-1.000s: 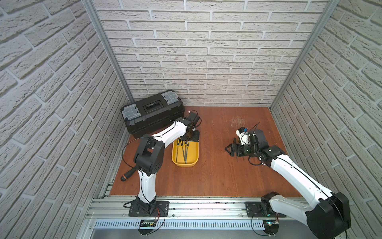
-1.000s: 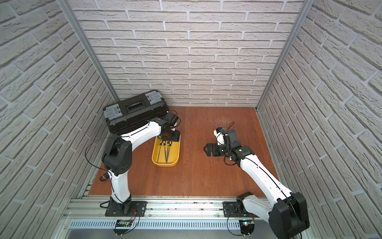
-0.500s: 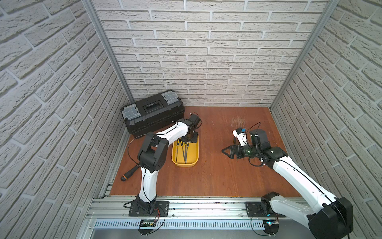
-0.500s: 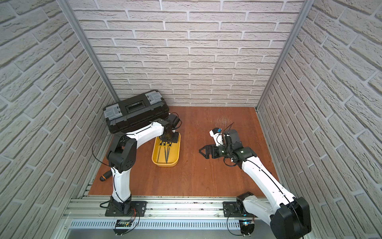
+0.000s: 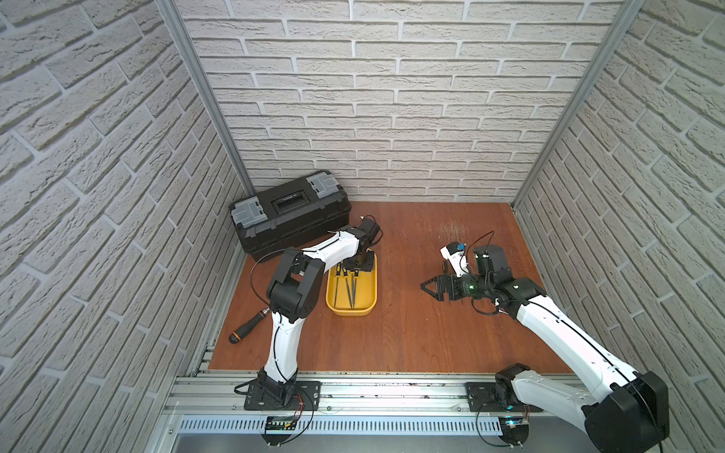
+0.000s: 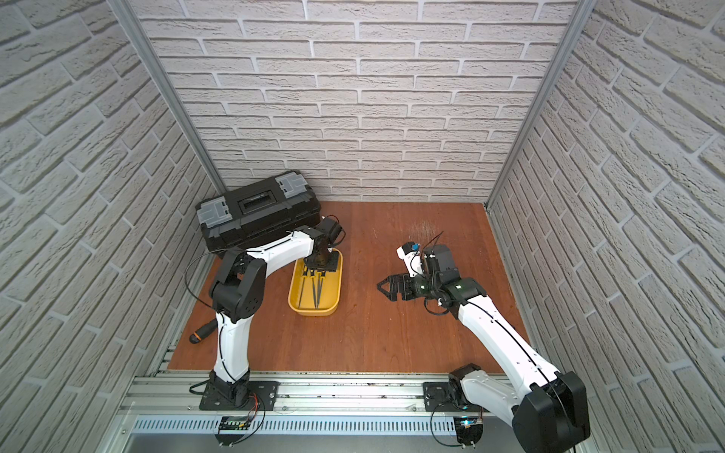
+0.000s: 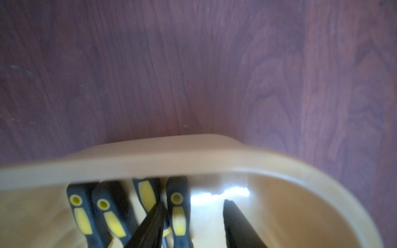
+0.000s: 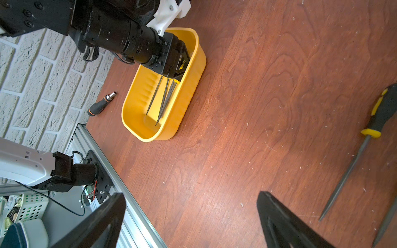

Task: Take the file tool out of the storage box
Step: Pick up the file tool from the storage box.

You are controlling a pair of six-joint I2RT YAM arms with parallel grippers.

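I will next close my right gripper on the blade's loose end (image 8: 161, 115) of the file tool that my left gripper lifts from the yellow storage box.
The storage box (image 5: 351, 312) (image 6: 314, 312) is a shallow yellow tub left of the table's middle. Several slim file tools (image 5: 349, 290) (image 6: 316, 292) with black-and-yellow handles lie in it. My left gripper (image 5: 355, 270) (image 6: 319, 270) (image 8: 176, 68) reaches down into the tub's far end. In the left wrist view it (image 7: 194, 203) stands open astride one file handle (image 7: 178, 212), one finger against it, a gap at the other finger, behind the tub's rim (image 7: 171, 158). My right gripper (image 5: 425, 286) (image 6: 382, 286) (image 8: 191, 194) hangs open and empty over bare wood, right of the tub (image 8: 187, 103).
A black toolbox (image 5: 290, 213) with grey latches stands at the back left. A black driver handle with an orange ring (image 5: 249, 325) (image 8: 101, 105) lies by the left wall. Another file (image 8: 354, 163) lies on the table near my right gripper. A metal rail (image 5: 372, 388) runs along the front.
My left gripper's jaws have narrowed round the file handle in the tub. My right gripper has drifted a little leftward, staying wide open.
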